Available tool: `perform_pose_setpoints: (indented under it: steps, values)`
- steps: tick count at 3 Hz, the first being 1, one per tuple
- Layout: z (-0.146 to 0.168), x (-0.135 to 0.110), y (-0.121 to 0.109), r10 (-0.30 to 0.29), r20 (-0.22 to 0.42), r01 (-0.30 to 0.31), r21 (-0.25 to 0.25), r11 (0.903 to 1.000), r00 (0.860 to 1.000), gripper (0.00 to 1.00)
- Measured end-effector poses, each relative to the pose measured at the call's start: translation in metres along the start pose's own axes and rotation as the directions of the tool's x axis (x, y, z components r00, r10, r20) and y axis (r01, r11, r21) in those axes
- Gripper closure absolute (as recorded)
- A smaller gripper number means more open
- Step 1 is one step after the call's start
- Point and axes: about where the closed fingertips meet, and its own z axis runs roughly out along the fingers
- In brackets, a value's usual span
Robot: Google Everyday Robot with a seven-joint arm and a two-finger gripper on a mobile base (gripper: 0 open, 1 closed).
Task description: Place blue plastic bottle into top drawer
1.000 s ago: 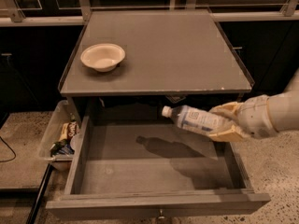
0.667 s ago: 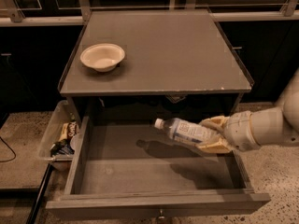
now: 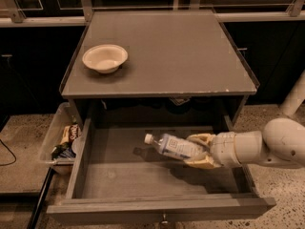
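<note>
The blue plastic bottle will be released on the bare middle of the open top drawer's bottom [image 3: 171, 155].
The blue plastic bottle [image 3: 174, 146] is clear with a white cap pointing left and a pale blue-and-white label. My gripper [image 3: 199, 150] reaches in from the right on a white arm and is shut on the bottle's base end. It holds the bottle nearly level, low over the bare bottom of the open top drawer [image 3: 119, 175]. The bottle casts a shadow on the drawer floor just below it.
A cream round bowl [image 3: 105, 57] sits on the grey tabletop [image 3: 190, 56] at the left. A clear plastic bin of snack packets [image 3: 59, 142] stands left of the drawer. The drawer's front panel [image 3: 162, 209] lies near the bottom edge.
My gripper has carried the bottle left and downward, from the drawer's right rear corner to low over the drawer's middle.
</note>
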Motion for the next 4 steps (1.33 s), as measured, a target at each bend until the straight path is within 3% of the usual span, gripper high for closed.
perform_pose_setpoints:
  steps: [2,3,4]
  values:
    - [0.04,0.023,0.009,-0.021,0.058,0.024,-0.046,0.9986,0.998,1.0]
    - [0.047,0.028,0.011,-0.017,0.048,0.019,-0.058,0.9981,0.999,1.0]
    - [0.047,0.028,0.011,-0.017,0.048,0.019,-0.058,0.9981,0.999,0.81]
